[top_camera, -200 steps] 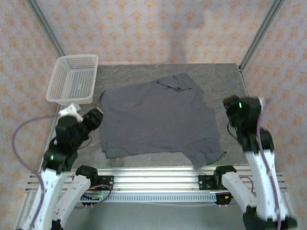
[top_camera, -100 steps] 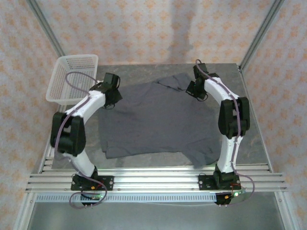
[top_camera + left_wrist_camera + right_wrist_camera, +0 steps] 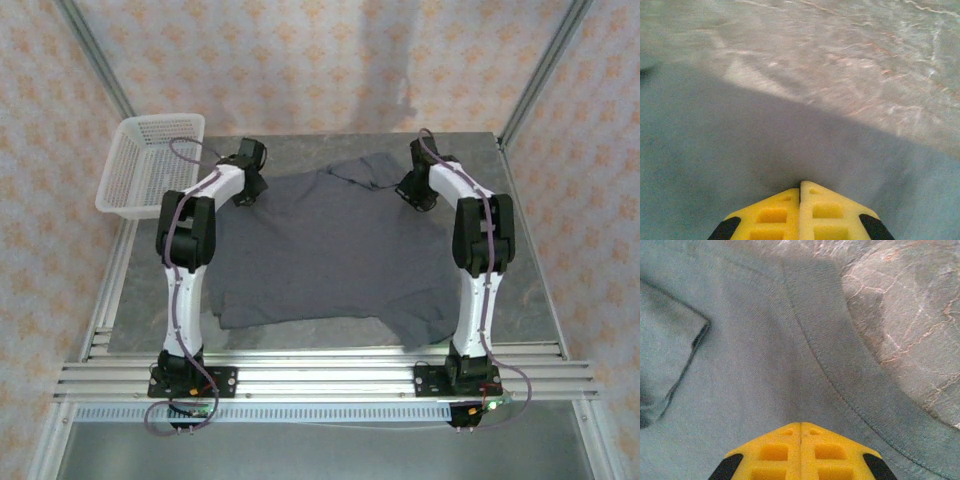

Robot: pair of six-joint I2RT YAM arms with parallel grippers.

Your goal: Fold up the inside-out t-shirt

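Next, I should move my right gripper off to the right of the shirt, now spread on the table's middle, and open it above the table with no cloth between its fingers.
The inside-out t-shirt [image 3: 330, 250] is dark slate-grey and lies spread flat on the middle of the table. A sleeve [image 3: 372, 170] is folded over at its far edge. My left gripper [image 3: 249, 190] is down on the shirt's far left corner. Its yellow fingers are shut at the tips [image 3: 800, 183], and the shirt [image 3: 740, 150] rises into them near its edge. My right gripper [image 3: 409, 192] is down on the far right part. It is shut [image 3: 800, 424] on the shirt [image 3: 755, 365] just inside a stitched hem [image 3: 850, 380], and a crease runs up from its tips.
A white mesh basket [image 3: 150, 165] stands at the table's far left corner, just left of my left arm. Grey stone-patterned tabletop [image 3: 300, 148] shows beyond the shirt. Metal frame posts [image 3: 540, 75] rise at the back corners. An aluminium rail [image 3: 320, 378] runs along the near edge.
Both arms swung out from the near edge to the shirt's far edge and both grippers shut. In the last half second the left gripper shifted slightly right along that edge.
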